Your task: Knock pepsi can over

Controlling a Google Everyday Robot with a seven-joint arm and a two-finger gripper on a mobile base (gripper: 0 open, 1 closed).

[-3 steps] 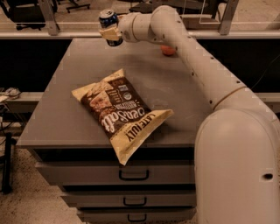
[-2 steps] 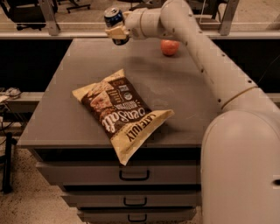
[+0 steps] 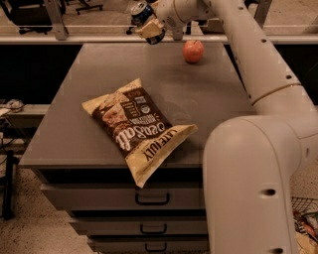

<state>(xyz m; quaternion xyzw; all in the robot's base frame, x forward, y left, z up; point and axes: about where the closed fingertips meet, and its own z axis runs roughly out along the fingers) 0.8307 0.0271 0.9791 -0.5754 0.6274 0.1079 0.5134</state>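
Next, my gripper lets go of the pepsi can so that it stays on the grey table (image 3: 144,70), just behind the far end of the chip bag.
The pepsi can (image 3: 140,12), blue with a silver top, is tilted and held in the air above the far edge of the grey table (image 3: 94,69). My gripper (image 3: 147,25) reaches in from the right at the top of the camera view and is shut on the can's lower part. The can touches nothing on the table.
A red apple (image 3: 193,51) sits at the far right of the table, just right of the gripper. A brown and tan chip bag (image 3: 139,130) lies flat in the middle and overhangs the front edge. Drawers (image 3: 151,199) are below. My arm fills the right side.
The gripper has moved to the right and slightly up with the can in it. The apple, earlier partly hidden by the arm, now shows fully. The bag has not moved.
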